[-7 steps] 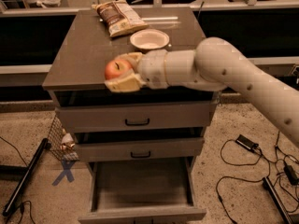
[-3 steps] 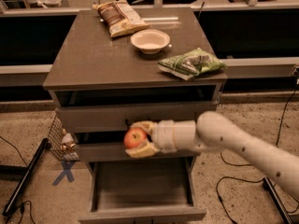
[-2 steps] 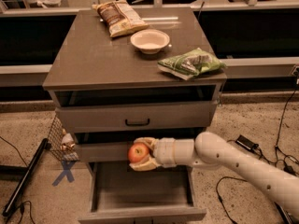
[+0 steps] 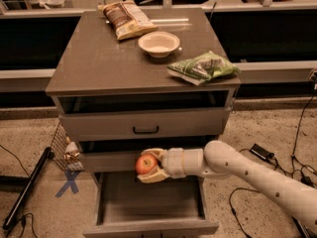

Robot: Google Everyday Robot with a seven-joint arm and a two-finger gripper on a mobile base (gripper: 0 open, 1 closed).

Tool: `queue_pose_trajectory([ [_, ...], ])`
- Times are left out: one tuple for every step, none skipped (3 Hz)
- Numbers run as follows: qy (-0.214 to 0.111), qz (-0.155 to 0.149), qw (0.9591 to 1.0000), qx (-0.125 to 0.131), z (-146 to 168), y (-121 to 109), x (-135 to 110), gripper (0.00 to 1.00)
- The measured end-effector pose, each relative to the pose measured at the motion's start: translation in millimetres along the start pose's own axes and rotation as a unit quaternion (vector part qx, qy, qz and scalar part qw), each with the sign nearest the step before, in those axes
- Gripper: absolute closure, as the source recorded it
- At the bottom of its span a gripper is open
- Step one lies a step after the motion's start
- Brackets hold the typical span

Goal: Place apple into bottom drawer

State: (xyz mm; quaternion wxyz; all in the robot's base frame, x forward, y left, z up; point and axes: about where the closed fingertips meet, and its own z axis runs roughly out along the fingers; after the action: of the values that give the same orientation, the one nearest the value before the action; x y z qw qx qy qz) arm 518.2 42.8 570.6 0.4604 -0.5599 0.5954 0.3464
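The apple will be released on the middle of the bottom drawer's grey bottom [image 4: 149,200].
The red-orange apple [image 4: 146,163] is held in my gripper [image 4: 150,165], whose cream fingers close above and below it. The white arm reaches in from the lower right. The apple hangs in front of the middle drawer's front, just above the back part of the bottom drawer [image 4: 148,202]. That drawer is pulled out towards the camera, and its grey floor shows nothing in it.
On the cabinet top [image 4: 99,58] lie a white bowl [image 4: 159,43], a brown chip bag [image 4: 126,19] and a green bag [image 4: 202,67]. The top drawer [image 4: 143,123] has a black bar handle. A black pole and a blue X mark [image 4: 69,182] are on the floor at left; cables lie at right.
The arm has carried the apple from above the cabinet top down past the upper drawers. Over the last second it sank a little further toward the open bottom drawer.
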Motion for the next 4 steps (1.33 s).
queue_pose_trajectory([
  [-0.016, 0.009, 0.9994, 0.029, 9.2, -21.0, 61.1, 1.00],
  [-0.028, 0.006, 0.9987, 0.041, 28.4, -25.6, 142.9, 1.00],
  [-0.035, 0.023, 0.9989, 0.019, 44.1, -4.0, 236.7, 1.00],
  [-0.036, 0.030, 0.9989, -0.005, 48.3, 9.4, 276.8, 1.00],
])
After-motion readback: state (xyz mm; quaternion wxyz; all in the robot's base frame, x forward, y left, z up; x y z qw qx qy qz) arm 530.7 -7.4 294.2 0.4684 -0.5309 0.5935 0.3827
